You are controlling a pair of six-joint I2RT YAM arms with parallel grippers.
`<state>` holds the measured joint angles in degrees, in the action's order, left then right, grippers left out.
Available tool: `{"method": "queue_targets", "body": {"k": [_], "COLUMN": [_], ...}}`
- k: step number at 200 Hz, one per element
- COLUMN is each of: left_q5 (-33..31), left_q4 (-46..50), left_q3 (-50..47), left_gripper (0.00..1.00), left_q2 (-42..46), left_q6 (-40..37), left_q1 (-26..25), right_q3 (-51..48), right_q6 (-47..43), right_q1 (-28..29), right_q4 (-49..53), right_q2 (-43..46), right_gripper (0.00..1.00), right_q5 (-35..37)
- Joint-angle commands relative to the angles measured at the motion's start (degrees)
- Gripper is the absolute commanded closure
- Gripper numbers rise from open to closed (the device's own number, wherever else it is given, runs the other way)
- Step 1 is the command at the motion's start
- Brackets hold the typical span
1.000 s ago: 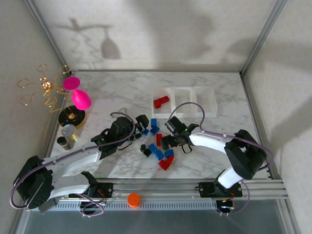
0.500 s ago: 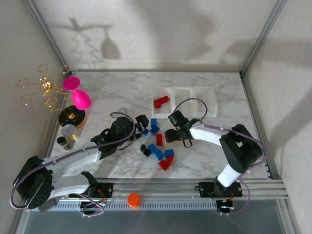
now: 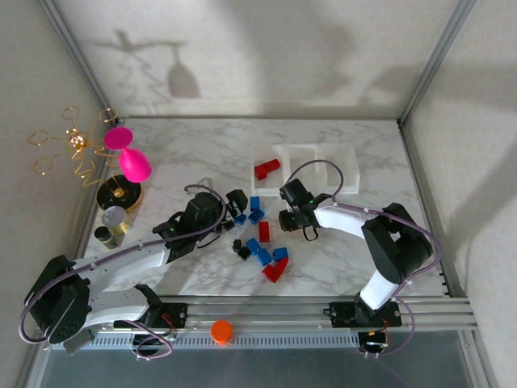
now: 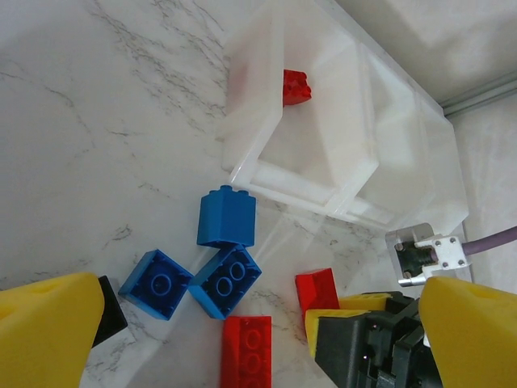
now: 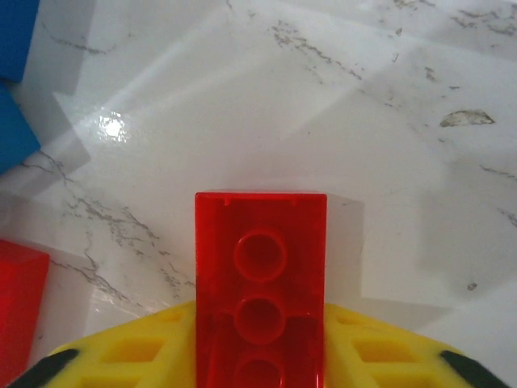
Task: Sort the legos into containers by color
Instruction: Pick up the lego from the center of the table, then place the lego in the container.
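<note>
I should use my right gripper to set the red lego, now held below the containers, down on the container's bottom just in front of the other red legos (image 3: 272,182).
My right gripper (image 5: 260,364) is shut on a red lego (image 5: 260,275), whose far end sticks out past the yellow fingers (image 5: 137,352). From the left wrist, that held lego (image 4: 319,289) shows just above the marble, with another red lego (image 4: 246,352) lying beside it. My left gripper (image 4: 258,323) hangs open over three blue legos (image 4: 228,279). From above, the right gripper (image 3: 284,221) is below the containers (image 3: 335,153) and the left gripper (image 3: 235,207) is left of the pile. Red legos (image 3: 266,168) lie in the left container. Blue (image 3: 259,251), red (image 3: 275,272) and black (image 3: 240,249) legos lie loose.
A pink goblet (image 3: 129,158) and a gold wire stand (image 3: 73,145) sit at the far left, with small jars (image 3: 113,222) below them. An orange cap (image 3: 221,331) rests on the front rail (image 3: 283,311). Frame posts and walls bound the table.
The right gripper has closed from wide open onto the red lego and shifted slightly back toward the containers. The left arm has stayed put.
</note>
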<state>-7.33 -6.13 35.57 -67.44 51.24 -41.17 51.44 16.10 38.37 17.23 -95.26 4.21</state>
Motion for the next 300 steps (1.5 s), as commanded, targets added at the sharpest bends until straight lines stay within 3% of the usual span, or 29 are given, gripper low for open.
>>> {"method": "queue_targets", "body": {"k": [1,40,120,216,300], "left_q5": [-1.02,-1.19,-2.14,-0.72,1.18], "left_q4": [0.20,0.35,1.17,1.98,0.09], "left_q3": [1.61,1.33,4.51,9.21,9.08], "left_gripper": [0.00,0.00,0.01,0.00,0.00], "left_q2": [-0.25,1.07,-0.22,-2.50,-4.24], "left_q6": [-0.88,-1.23,-4.34,-7.17,-7.32], "left_q1": [-0.40,-0.40,0.01,5.66,8.47], "right_q3": [0.84,0.67,7.65,25.43,33.12], "right_q6": [-0.74,-0.15,0.96,3.00,2.24], "right_q1": [-0.01,0.04,-0.08,-0.55,-2.42], "right_q4": [0.06,1.42,5.18,0.19,-2.10], "right_q2": [-0.31,2.19,7.77,-9.07,-19.55], "right_gripper": [0.70,0.79,0.79,0.78,0.72], "right_q5": [-1.74,-3.04,-2.13,8.52,11.01]}}
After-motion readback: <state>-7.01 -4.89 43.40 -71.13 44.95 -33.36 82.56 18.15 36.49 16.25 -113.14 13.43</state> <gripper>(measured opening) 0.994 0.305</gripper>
